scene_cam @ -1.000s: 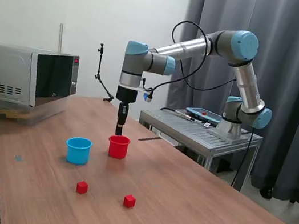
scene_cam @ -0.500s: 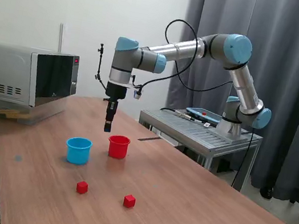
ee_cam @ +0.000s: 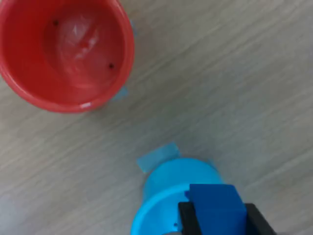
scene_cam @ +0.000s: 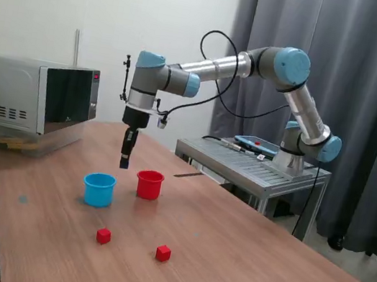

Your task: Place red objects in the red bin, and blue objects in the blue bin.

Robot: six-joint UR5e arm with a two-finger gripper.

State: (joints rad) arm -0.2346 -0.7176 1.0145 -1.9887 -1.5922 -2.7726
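Next, my gripper releases the dark blue cube into the opening of the blue bin (scene_cam: 98, 192) (ee_cam: 188, 218), next to the red bin.
My gripper (scene_cam: 124, 162) hangs above the table, just behind and between the light blue cup (scene_cam: 98, 189) and the red cup (scene_cam: 149, 184). In the wrist view the gripper (ee_cam: 220, 223) is shut on a dark blue cube (ee_cam: 215, 203), held between the black fingers (ee_cam: 188, 221) over the rim of the blue cup (ee_cam: 164, 198). The red cup (ee_cam: 66, 51) looks empty inside. Two red cubes (scene_cam: 104, 236) (scene_cam: 163, 253) lie on the table in front of the cups. No other blue cube shows.
A microwave (scene_cam: 32, 95) stands at the table's far corner on the exterior view's left. A metal stand (scene_cam: 253, 166) behind the table carries the arm's base and a tablet (scene_cam: 256, 145). Bits of blue tape (ee_cam: 156, 155) mark the wooden table (scene_cam: 240, 260).
My gripper has moved toward the exterior view's left, from above the red cup to a spot near the blue cup, staying shut.
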